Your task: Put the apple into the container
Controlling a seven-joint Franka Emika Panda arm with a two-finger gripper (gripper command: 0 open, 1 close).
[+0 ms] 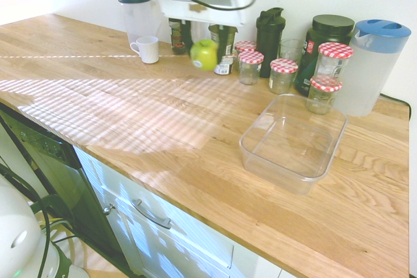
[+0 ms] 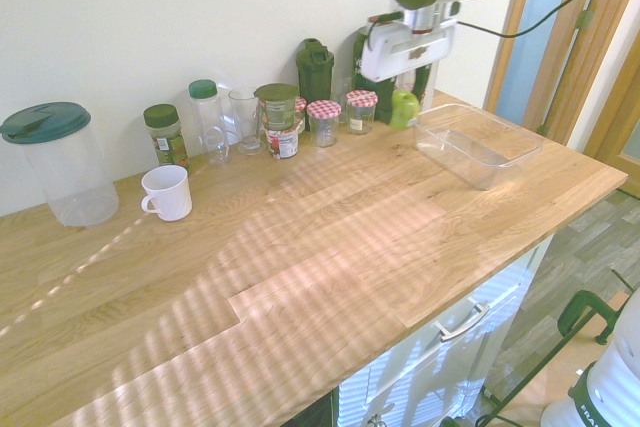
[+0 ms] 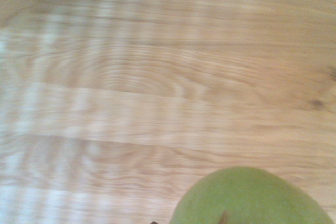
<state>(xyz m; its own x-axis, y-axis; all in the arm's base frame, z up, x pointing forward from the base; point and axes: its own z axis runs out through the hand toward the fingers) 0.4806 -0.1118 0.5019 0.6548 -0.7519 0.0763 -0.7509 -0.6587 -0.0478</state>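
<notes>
My gripper should release the apple so that it is left on the middle of the clear container's bottom (image 1: 288, 142).
The yellow-green apple (image 1: 204, 55) hangs in the air above the wooden counter, in front of the row of jars, with my gripper (image 1: 204, 42) shut on it from above. In the second exterior view the apple (image 2: 404, 107) sits just under the white gripper (image 2: 405, 95), left of the container and close to its far left corner. The container (image 1: 273, 167) is a clear, shallow plastic tub standing empty on the counter, to the right of the apple. Its wall (image 2: 470, 169) also shows in the second exterior view. The wrist view holds the apple's green top (image 3: 252, 198) over bare wood.
Several jars with red-checked lids (image 1: 284, 73) stand behind the tub, with a black shaker bottle (image 1: 270, 30) and a blue-lidded pitcher (image 1: 371, 66). A white mug (image 1: 147, 49) and a dark-lidded pitcher (image 1: 137, 14) stand to the left. The counter's front edge (image 1: 195, 206) drops to drawers.
</notes>
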